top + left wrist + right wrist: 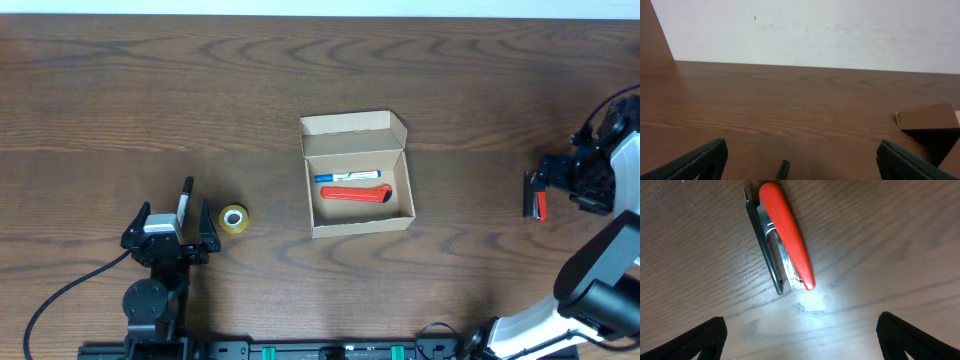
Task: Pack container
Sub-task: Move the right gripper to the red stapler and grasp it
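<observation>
Next, the robot's right gripper needs to close on the middle of the red stapler [536, 198] [784, 244], with its fingers around the stapler's red and black sides.
The container [400, 165] is a tan cardboard box standing open at the table's centre, its flap lid raised at the back. Inside lie a blue-and-white marker [348, 177] and a red tool [355, 193]. Its corner shows in the left wrist view [930, 117]. My left gripper [172, 228] is open and empty, with a black marker [185, 198] lying just ahead of it, its tip between the fingers [782, 170]. My right gripper [533, 192] is open at the far right, over a red stapler [782, 240] that lies on the table ahead of the fingers [800, 340].
A small roll of yellow tape [234, 219] lies between the left gripper and the box. In the left wrist view a white wall [815, 30] stands behind the table's far edge.
</observation>
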Robot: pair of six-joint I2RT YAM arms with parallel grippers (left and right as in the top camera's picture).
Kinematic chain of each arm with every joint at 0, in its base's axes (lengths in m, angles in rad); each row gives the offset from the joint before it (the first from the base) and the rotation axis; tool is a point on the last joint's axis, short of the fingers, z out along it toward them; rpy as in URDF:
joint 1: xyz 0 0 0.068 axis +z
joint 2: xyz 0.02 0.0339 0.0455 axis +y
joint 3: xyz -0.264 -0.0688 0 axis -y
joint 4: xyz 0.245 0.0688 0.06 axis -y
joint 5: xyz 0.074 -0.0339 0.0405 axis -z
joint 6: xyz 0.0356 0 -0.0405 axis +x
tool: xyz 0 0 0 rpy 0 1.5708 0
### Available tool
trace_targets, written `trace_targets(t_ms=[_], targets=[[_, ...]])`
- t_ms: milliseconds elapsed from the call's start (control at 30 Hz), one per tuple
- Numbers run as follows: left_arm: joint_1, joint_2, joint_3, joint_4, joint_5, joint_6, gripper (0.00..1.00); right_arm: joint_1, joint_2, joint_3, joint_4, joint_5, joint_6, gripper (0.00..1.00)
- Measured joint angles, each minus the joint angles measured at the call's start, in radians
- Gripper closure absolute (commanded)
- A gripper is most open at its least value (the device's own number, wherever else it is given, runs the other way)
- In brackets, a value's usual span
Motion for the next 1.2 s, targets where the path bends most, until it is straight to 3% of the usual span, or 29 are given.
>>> trace_targets(t_ms=[367,1200], targets=[[0.0,0.0,0.0,0.002,0.0,0.0,0.05,0.009,0.172,0.0,0.052,-0.032,-0.008,0.12],[0.0,0.0,0.0,0.003,0.0,0.0,0.05,0.01,0.178,0.0,0.137,-0.039,-0.021,0.15]])
